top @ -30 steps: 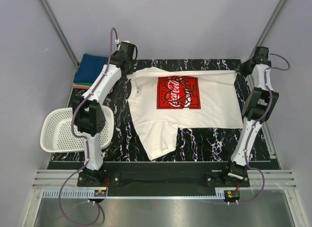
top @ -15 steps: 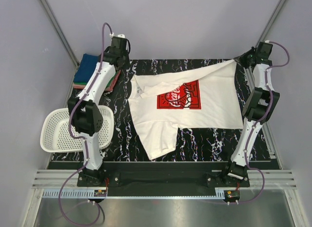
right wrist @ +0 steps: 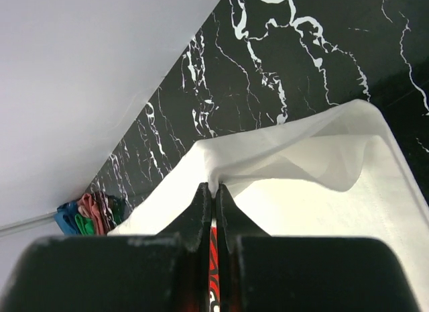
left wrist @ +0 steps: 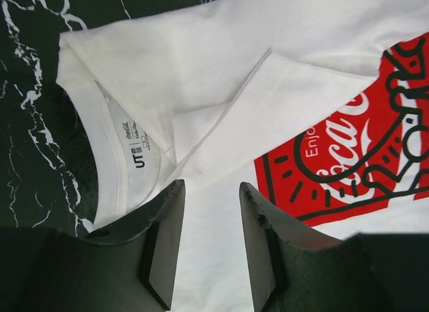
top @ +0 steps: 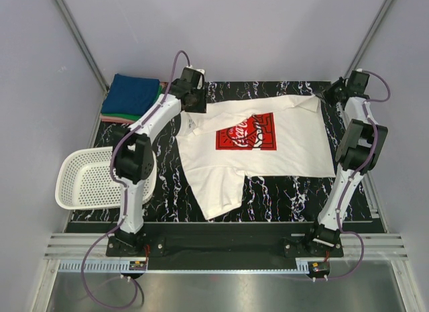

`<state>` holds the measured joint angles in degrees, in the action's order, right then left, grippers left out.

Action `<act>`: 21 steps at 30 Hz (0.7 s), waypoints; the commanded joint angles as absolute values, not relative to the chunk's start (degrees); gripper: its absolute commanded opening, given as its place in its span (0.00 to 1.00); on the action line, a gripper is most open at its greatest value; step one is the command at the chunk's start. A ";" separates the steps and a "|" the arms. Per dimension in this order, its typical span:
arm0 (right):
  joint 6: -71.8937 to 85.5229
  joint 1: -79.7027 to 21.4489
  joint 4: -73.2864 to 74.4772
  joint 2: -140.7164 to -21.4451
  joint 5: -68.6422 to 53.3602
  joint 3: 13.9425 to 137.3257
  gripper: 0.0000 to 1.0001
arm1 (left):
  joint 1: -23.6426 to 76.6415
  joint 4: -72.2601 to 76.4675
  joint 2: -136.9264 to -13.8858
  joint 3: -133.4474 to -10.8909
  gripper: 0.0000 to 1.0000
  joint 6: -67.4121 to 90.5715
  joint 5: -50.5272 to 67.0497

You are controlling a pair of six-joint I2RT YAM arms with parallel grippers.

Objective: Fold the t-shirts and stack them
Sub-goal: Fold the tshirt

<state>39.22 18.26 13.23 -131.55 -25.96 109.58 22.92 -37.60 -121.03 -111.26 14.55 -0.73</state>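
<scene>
Next, my left gripper grips the white t-shirt at the shoulder [top: 194, 131] [left wrist: 178, 168] beside the collar's printed label, where the folded layers meet.
A white t-shirt [top: 288, 147] with a red chest print [top: 245, 131] lies spread on the black marble mat [top: 281, 194]; one sleeve reaches toward the near edge. Its far edge is folded down over the top of the print. My left gripper [top: 196, 102] hovers over the collar end, open, with only white cloth [left wrist: 201, 70] beneath its jaws [left wrist: 211, 188]. My right gripper [right wrist: 214, 186] is shut on a pinch of the shirt's far right edge [right wrist: 315, 191], at the mat's back right corner [top: 326, 92]. Folded t-shirts [top: 134, 92], blue on top, sit stacked at the back left.
A white mesh basket [top: 90, 181] stands on the mat's left side beside the left arm. The folded stack [right wrist: 87, 215] shows blue, green and pink edges in the right wrist view. Grey walls close in the back and sides.
The shirt's far left edge slipped out of the shut left gripper, which then opened and moved right over the collar. The stretched far edge dropped and folded onto the print. The right gripper kept its hold.
</scene>
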 commanded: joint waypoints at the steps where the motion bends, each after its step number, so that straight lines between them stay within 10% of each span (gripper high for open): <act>1: 38.06 18.28 9.49 -126.56 -28.65 109.60 0.00 | 21.71 -34.46 -123.04 -111.45 0.43 13.36 2.45; 21: 37.44 18.37 8.53 -126.83 -30.32 108.63 0.00 | 21.10 -30.24 -125.69 -100.73 0.45 10.46 1.84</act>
<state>38.96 18.26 10.44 -130.78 -29.43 108.29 21.63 -33.71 -126.08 -101.19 11.60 1.10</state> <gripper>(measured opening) 0.018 0.446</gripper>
